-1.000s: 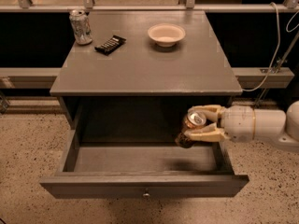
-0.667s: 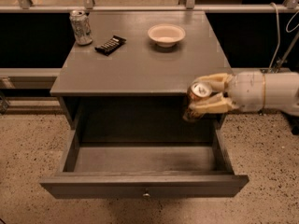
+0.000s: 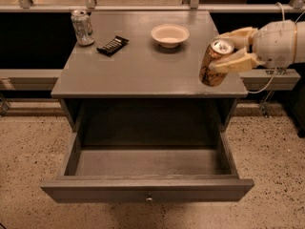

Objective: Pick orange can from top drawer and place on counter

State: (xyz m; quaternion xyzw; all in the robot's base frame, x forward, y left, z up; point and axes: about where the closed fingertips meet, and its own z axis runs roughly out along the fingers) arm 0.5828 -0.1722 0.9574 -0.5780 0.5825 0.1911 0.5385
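Observation:
The robot's gripper should release the orange can standing upright on the counter's front corner [image 3: 208, 84] nearest the robot's arm.
The orange can [image 3: 213, 64] is in my gripper [image 3: 228, 49], which reaches in from the right with its cream fingers [image 3: 234, 64] shut around the can's upper part. The can is tilted a little and hangs over the right front corner of the counter [image 3: 138, 66]; I cannot tell whether its base touches the top. The top drawer [image 3: 147, 187] stands pulled fully out below, with a small round knob [image 3: 149, 199] on its front panel. Nothing shows inside the drawer.
A silver-white can [image 3: 82, 27] stands at the counter's back left. A black flat object [image 3: 113, 45] lies beside it. A cream bowl [image 3: 170, 35] sits at the back centre-right. A railing runs behind the cabinet. Speckled floor surrounds it.
My gripper has lifted the orange can up from the drawer's right side to counter height, over the counter's right front corner.

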